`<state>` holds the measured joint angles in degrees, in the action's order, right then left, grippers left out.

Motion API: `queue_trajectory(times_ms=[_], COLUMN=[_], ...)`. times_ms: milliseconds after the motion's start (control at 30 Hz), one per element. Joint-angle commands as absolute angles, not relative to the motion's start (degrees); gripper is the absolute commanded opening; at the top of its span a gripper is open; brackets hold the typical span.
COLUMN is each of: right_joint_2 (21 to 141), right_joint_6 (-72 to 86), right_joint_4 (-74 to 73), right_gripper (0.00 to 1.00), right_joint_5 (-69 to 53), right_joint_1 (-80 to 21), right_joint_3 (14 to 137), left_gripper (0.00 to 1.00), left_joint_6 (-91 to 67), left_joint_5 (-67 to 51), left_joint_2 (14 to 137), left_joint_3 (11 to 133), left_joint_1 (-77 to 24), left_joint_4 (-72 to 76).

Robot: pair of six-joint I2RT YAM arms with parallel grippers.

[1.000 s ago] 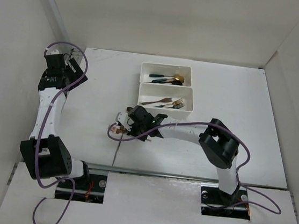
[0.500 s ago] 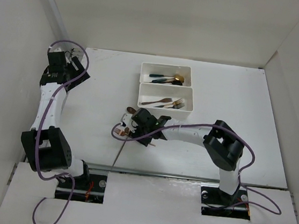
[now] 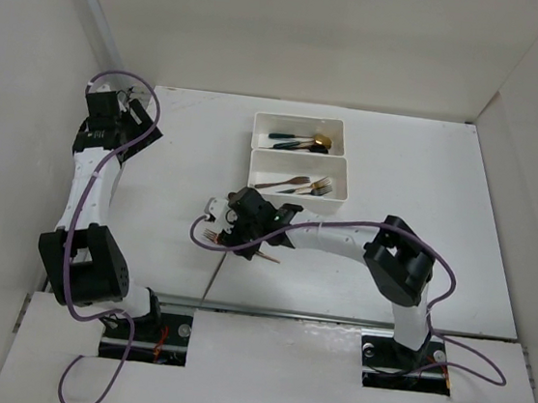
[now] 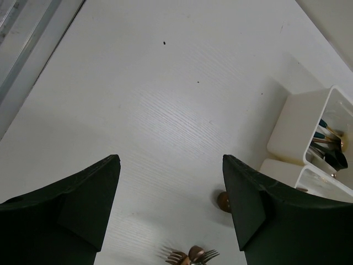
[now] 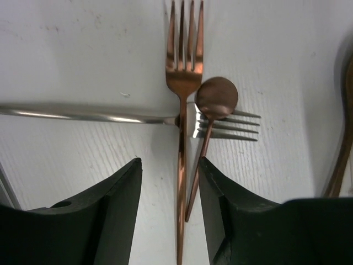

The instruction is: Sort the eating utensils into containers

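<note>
The small copper spoon's handle is between my right gripper's fingers, beside the copper fork. Next, I take the copper fork alone, nearer its tines (image 5: 182, 133).
A small pile of utensils lies left of the table's middle (image 3: 210, 238). In the right wrist view a copper fork (image 5: 182, 105), a small copper spoon (image 5: 216, 98) and a silver fork (image 5: 223, 127) cross each other. My right gripper (image 5: 170, 165) is open just above them, its fingers on either side of the copper fork's and spoon's handles; it also shows in the top view (image 3: 225, 228). My left gripper (image 4: 170, 165) is open and empty, high over the far left of the table (image 3: 122, 109). Two white trays (image 3: 300, 123) (image 3: 338, 196) hold several utensils.
A wooden spoon (image 5: 345, 143) lies at the right edge of the right wrist view. The wooden spoon's bowl (image 4: 223, 201) lies on the table in the left wrist view. The silver fork's handle (image 3: 212, 275) runs toward the near rail. White walls surround the table.
My right gripper swung slightly right, then back left over the pile, and opened. The left arm shifted a little at the far left. The utensils stay on the table.
</note>
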<state>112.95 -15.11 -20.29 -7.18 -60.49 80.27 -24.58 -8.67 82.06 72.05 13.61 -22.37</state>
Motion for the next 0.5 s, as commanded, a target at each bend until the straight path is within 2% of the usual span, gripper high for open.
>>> queue_trajectory(times_ms=[0,467], right_joint_2=[115.0,117.6], right_joint_6=[-15.2,-10.4], right_joint_4=[-17.5,-14.4], right_gripper=[0.51,0.52], right_joint_5=[-11.0,-15.3], right_joint_1=[-61.1,-57.3], right_joint_3=[83.2,80.8], left_gripper=[0.72,0.72], left_joint_6=[-25.3,-25.3], left_joint_5=[-9.3,-8.8], left_joint_2=[81.2,79.6], left_joint_3=[72.3,71.7], left_joint_1=[13.9,15.6], left_joint_4=[-20.4,-20.4])
